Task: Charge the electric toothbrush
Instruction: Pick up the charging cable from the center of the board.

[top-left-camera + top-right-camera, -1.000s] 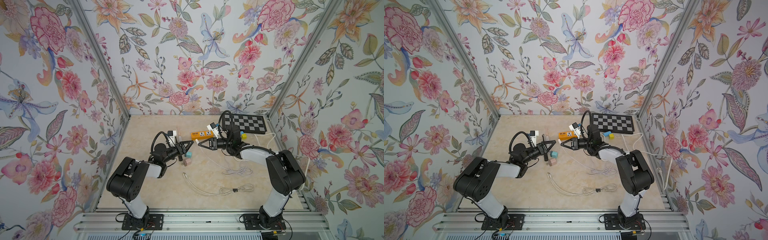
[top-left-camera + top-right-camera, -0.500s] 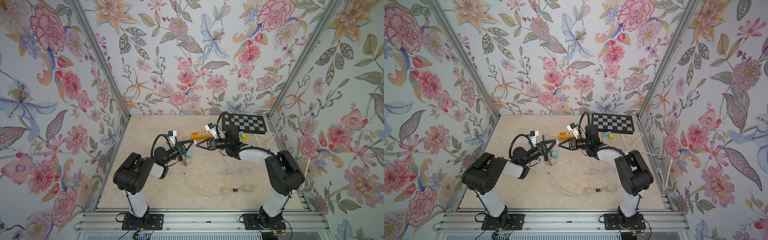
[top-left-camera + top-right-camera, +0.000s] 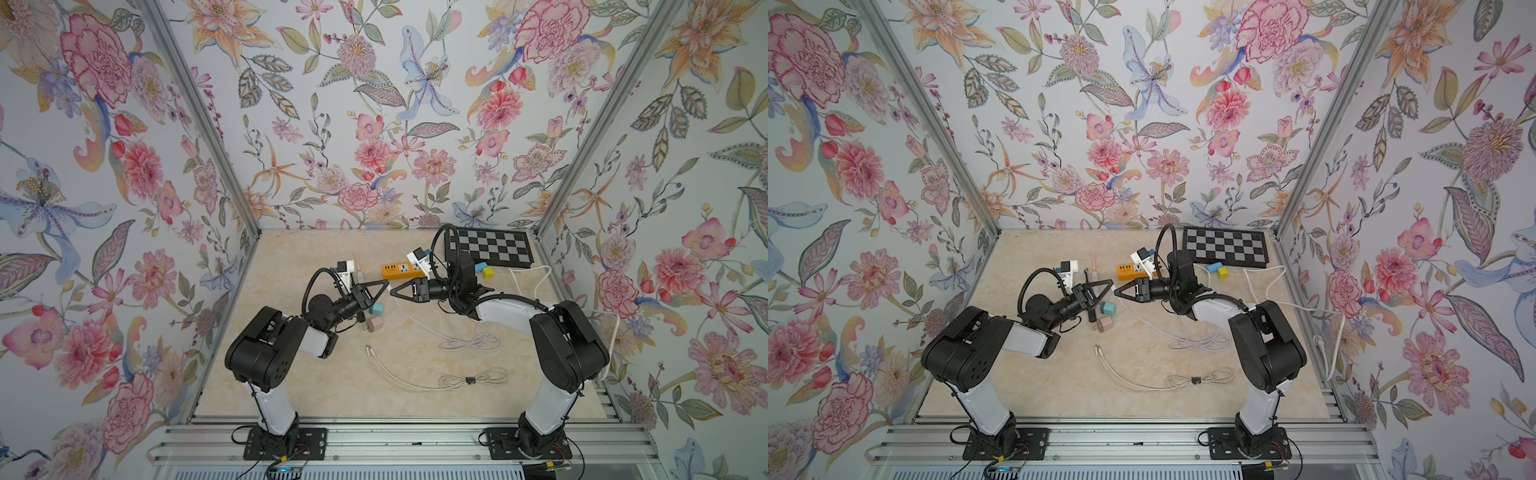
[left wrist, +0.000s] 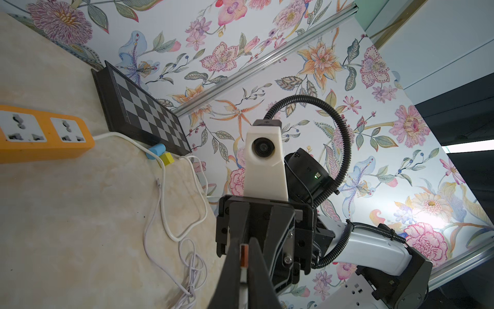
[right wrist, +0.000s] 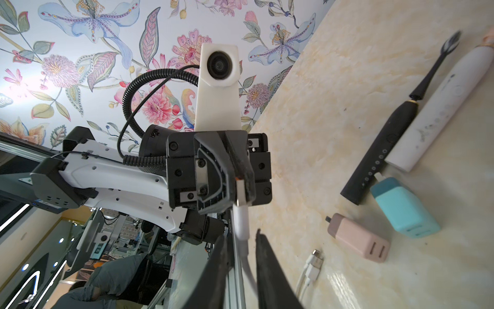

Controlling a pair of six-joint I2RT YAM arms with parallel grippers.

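Observation:
The left gripper covers the USB plug's metal end, so the robot's right gripper should line up with the white cable and grip it just behind the plug (image 5: 245, 253).
Two electric toothbrushes lie side by side on the table, a black one (image 5: 385, 149) and a white one (image 5: 438, 107); the black one (image 3: 361, 318) is partly under my left arm. My grippers meet tip to tip above the table's middle. My left gripper (image 3: 385, 283) (image 4: 243, 240) is shut on the metal USB plug (image 5: 240, 195) of a white cable (image 3: 419, 324). My right gripper (image 3: 393, 293) (image 5: 239, 234) is open, its fingers slightly apart around the cable just behind the plug. A teal charger (image 5: 403, 208) and a pink charger (image 5: 358, 238) lie beside the toothbrushes.
An orange power strip (image 3: 399, 271) (image 4: 45, 136) lies behind the grippers, its white cord running right. A chessboard (image 3: 488, 247) stands at the back right with a blue cylinder (image 3: 482, 267) and a yellow cube (image 3: 487, 273). A second coiled white cable (image 3: 469, 380) lies in front.
My right gripper has brought the USB plug left to the left gripper's tip, and the left gripper has shut on it. The right gripper, shut on the cable before, has parted its fingers.

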